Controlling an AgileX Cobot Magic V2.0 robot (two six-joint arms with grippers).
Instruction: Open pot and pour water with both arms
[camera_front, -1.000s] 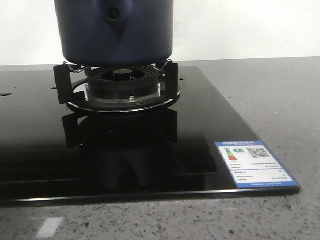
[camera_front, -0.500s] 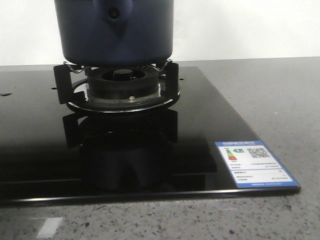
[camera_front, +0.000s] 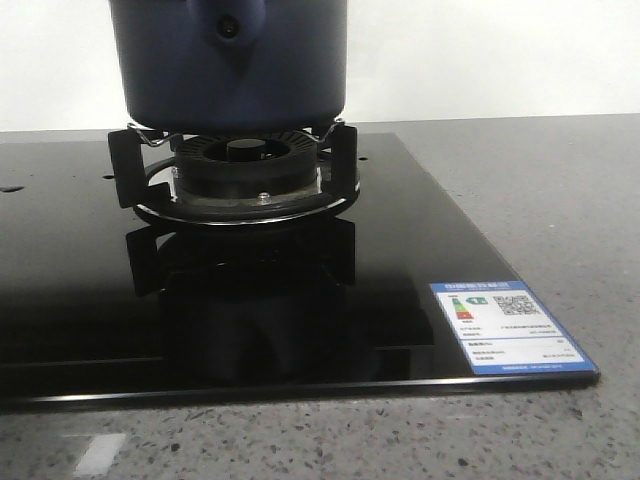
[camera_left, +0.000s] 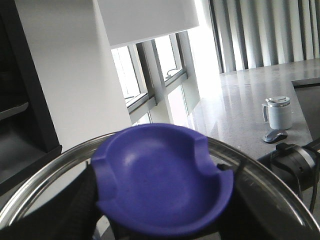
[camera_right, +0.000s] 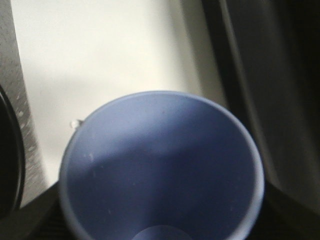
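The robot's right gripper will set the pale blue cup, now held in that gripper, down on the grey stone counter (camera_front: 631, 214) next to the labelled side of the hob.
The dark navy pot (camera_front: 230, 60) stands on the burner's pan supports in the front view, its handle mount with a screw hole facing me; its top is cut off by the frame. No gripper shows in that view. In the left wrist view my left gripper (camera_left: 165, 222) is shut on the blue knob (camera_left: 162, 182) of a lid with a metal rim (camera_left: 40, 172), held up in the air. In the right wrist view my right gripper (camera_right: 162, 231) is shut on a pale blue cup (camera_right: 160, 170); I look down into its open mouth.
The gas burner (camera_front: 240, 170) sits on a black glass hob (camera_front: 420, 240) with a blue-edged label (camera_front: 505, 328) at its front right corner. Grey stone counter (camera_front: 560, 200) surrounds it. A white lidded mug (camera_left: 277, 111) and a small dark object (camera_left: 275, 136) stand on the counter.
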